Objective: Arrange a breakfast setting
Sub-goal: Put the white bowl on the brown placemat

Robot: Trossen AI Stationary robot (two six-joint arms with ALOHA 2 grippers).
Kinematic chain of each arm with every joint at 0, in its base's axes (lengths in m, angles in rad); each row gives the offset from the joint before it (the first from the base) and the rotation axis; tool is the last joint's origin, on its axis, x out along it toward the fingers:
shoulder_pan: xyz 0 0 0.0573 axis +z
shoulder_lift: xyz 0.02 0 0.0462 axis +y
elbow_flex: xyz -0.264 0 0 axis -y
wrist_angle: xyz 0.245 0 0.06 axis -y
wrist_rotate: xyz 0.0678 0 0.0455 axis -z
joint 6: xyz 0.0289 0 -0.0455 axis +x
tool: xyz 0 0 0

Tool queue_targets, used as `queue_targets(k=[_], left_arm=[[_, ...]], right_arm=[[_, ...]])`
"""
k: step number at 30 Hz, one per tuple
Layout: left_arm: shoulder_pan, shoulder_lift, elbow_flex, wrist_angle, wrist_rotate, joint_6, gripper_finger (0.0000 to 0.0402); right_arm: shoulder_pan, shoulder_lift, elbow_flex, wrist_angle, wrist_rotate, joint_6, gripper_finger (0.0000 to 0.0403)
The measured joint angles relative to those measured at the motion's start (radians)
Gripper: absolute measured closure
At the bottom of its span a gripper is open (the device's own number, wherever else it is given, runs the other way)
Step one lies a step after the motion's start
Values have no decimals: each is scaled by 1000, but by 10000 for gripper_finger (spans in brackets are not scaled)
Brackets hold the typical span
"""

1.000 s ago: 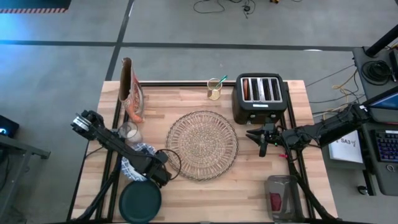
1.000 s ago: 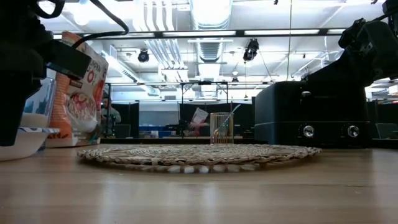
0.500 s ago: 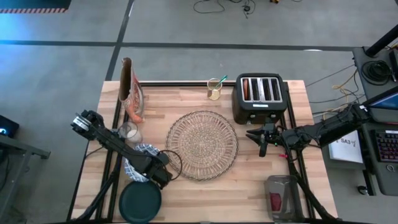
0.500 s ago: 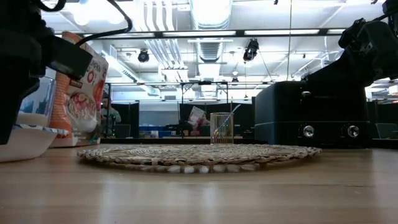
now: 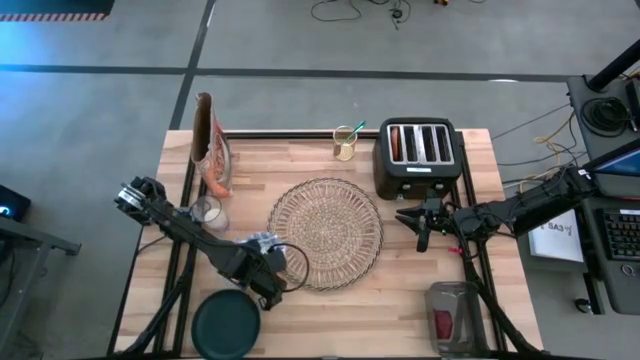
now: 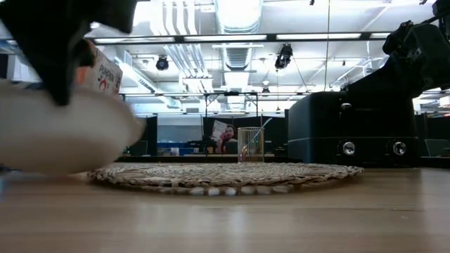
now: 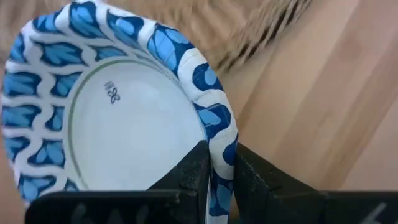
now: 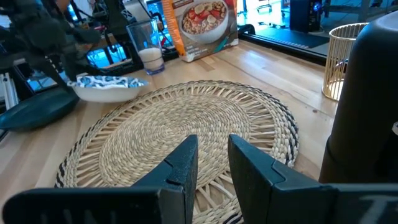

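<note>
My left gripper is to let go of the blue-and-white patterned bowl on the woven placemat's side [image 5: 353,230] nearest my right gripper.
My left gripper [image 5: 272,272] is shut on the blue-and-white patterned bowl [image 7: 112,112], just off the near-left edge of the round tan woven placemat [image 5: 325,233]. The bowl also shows in the right wrist view [image 8: 106,87]. The dark teal plate [image 5: 225,322] lies at the near left. The small clear glass [image 5: 208,213] stands left of the placemat. A green-handled utensil [image 5: 356,129] stands in a wire cup [image 5: 346,144] at the far edge. My right gripper [image 5: 420,224] is open and empty, right of the placemat [image 8: 186,124]. My left gripper pinches the bowl's rim [image 7: 219,146], one finger [image 7: 194,171] inside the bowl and one [image 7: 250,174] outside. The bowl is tilted and appears lifted a little off the table in the low view [image 6: 63,133].
The black four-slot toaster [image 5: 418,155] stands at the far right, close behind my right gripper. A cereal box [image 5: 210,145] stands at the far left. A grey container [image 5: 447,318] sits at the near right. Bare wood [image 5: 370,310] lies near of the placemat.
My left gripper has gone toward the table's right edge, toward the placemat, carrying the bowl. The bowl has come up off the table and closer to the placemat's near-left edge.
</note>
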Motion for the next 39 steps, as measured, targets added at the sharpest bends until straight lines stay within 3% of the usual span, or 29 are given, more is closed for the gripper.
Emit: queue_targets(k=[6,13,24,30,39], left_arm=[[15,0,40,18,-139,222,359],[47,1,18,176,-242,558,359],[138,1,8,458,-238,901,359],[183,2,7,484,-147,960,359],[208,93,7,537,-152,1103,358]], right_arm=[[0,0,0,0,0,0,323],[0,0,0,0,0,0,323],[0,0,0,0,0,0,323],[0,0,0,0,0,0,323],[0,0,0,0,0,0,323]])
